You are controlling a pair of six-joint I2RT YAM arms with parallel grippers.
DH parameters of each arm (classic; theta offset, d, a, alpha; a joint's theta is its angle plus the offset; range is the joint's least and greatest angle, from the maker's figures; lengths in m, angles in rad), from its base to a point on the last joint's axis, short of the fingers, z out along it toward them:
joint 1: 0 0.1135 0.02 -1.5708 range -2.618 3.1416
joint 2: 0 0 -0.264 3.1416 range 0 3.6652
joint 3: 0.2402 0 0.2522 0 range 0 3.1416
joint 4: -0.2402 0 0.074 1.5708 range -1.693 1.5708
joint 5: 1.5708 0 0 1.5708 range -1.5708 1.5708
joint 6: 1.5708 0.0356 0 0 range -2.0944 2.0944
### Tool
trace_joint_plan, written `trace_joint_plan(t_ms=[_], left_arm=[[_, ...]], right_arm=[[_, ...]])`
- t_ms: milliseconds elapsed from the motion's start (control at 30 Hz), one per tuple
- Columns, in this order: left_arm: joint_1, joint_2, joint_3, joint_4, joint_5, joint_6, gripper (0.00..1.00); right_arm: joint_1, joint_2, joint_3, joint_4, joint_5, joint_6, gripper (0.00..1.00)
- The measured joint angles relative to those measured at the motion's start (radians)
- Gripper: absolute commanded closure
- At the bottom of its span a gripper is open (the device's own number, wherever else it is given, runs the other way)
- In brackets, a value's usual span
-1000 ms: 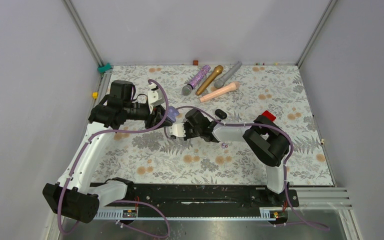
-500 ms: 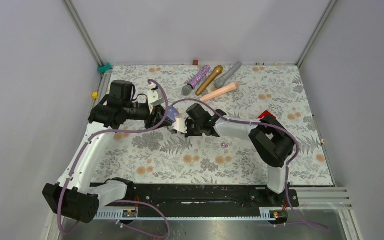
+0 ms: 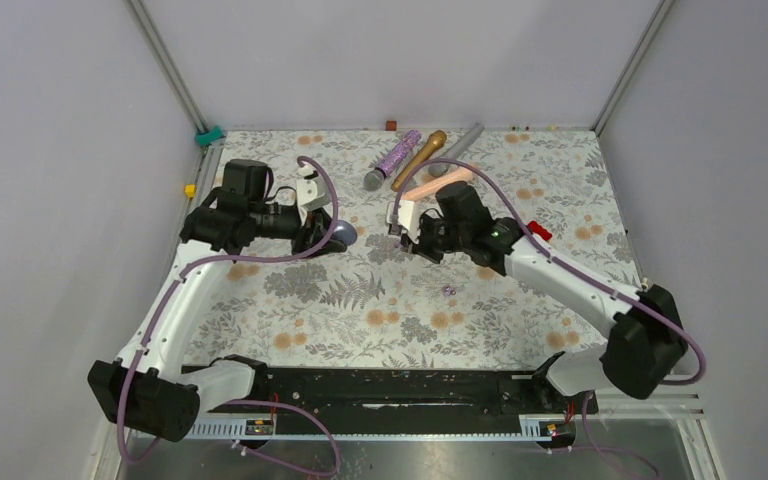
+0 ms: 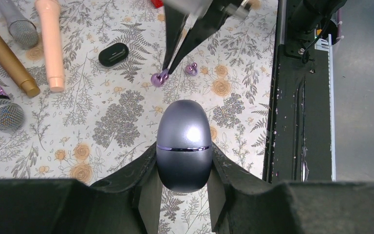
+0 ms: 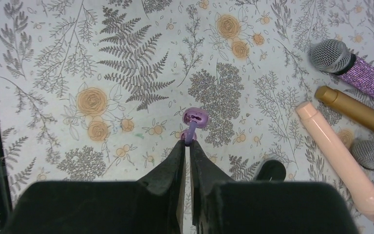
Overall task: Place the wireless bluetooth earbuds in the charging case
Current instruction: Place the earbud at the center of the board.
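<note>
The purple earbud in my right gripper should be let go on the table (image 3: 407,288) (image 5: 156,146) between the printed fern and the loose earbud.
My left gripper (image 4: 183,195) is shut on a closed, oval grey-purple charging case (image 4: 183,144), held above the floral table at the left (image 3: 343,233). My right gripper (image 5: 189,143) is shut on the stem of a glossy purple earbud (image 5: 195,118), held in the air. In the left wrist view that earbud (image 4: 158,78) hangs at the right gripper's fingertips (image 4: 175,53), a little beyond the case and apart from it. A second purple earbud (image 4: 191,69) lies loose on the table (image 3: 448,291). In the top view my right gripper (image 3: 407,232) is right of the case.
A closed black case (image 4: 113,53) lies on the cloth near the right gripper (image 5: 270,170). Several microphones lie at the back: glittery purple (image 3: 393,158), gold (image 3: 420,158), grey (image 3: 457,148), pink (image 5: 343,161). A small red object (image 3: 535,230) sits just behind the right forearm.
The right gripper has moved away from the case, rightward and toward the back, with the purple earbud in it, and its elbow has swung out right. The left arm has held still.
</note>
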Motion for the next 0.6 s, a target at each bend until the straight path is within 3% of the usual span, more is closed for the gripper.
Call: trace_joint_plan(t_ms=[233,600], left_arm=[[0.000,0.024,0.000,0.000,0.011,-0.003,1.00],[-0.007,0.102,0.000,0.000,0.023,-0.011,1.00]], right_arm=[[-0.014,-0.130,-0.048,-0.039,-0.053,0.055,0.98],[-0.022,-0.143,-0.074,-0.053,-0.176,0.167,0.98]])
